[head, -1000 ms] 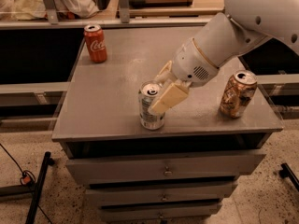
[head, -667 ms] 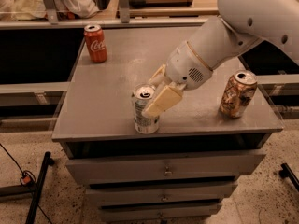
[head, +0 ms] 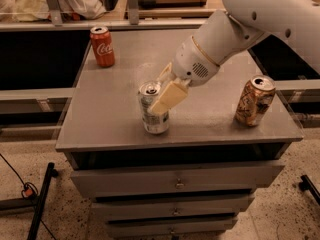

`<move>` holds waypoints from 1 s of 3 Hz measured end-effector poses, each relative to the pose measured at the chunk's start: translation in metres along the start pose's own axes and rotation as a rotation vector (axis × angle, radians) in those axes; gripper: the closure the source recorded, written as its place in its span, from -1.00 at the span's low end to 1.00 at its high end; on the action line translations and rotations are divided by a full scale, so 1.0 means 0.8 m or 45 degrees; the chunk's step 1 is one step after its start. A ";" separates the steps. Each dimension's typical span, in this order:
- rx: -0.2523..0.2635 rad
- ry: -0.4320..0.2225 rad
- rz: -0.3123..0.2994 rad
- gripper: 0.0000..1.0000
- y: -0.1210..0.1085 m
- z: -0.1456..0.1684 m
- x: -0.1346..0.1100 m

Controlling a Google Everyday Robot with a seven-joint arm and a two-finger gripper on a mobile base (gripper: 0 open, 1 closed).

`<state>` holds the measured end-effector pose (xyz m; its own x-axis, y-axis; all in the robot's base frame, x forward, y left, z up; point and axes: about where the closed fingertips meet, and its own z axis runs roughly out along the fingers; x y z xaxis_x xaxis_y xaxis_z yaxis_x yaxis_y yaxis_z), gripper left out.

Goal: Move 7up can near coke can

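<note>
Next, I let go of the 7up can on the grey cabinet top close beside the coke can (head: 128, 77), a little nearer to the drawers.
The 7up can (head: 153, 119), silver-grey with a pale label, stands upright near the front edge of the grey cabinet top (head: 115, 119). My gripper (head: 162, 96) reaches down from the upper right and its cream fingers (head: 169, 96) are closed around the can's upper part. The coke can (head: 102, 46), red-orange with white script, stands upright at the far left corner, well apart from the 7up can.
A brown-gold patterned can (head: 255, 101) stands at the right edge of the top. Drawers (head: 175, 183) sit below the front edge. A shelf with cloth and metal posts (head: 50, 4) lies behind. A black stand leg (head: 40, 204) is on the floor at left.
The gripper and the 7up can have shifted a little to the left along the front of the top. The other two cans have not moved.
</note>
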<state>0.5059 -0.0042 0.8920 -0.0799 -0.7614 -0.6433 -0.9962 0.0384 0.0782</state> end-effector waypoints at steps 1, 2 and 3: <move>0.156 0.004 0.063 1.00 -0.061 -0.017 -0.001; 0.296 -0.010 0.106 1.00 -0.117 -0.030 -0.011; 0.401 -0.050 0.162 1.00 -0.168 -0.026 -0.031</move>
<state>0.6424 -0.0040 0.9133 -0.1996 -0.7124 -0.6728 -0.9394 0.3345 -0.0755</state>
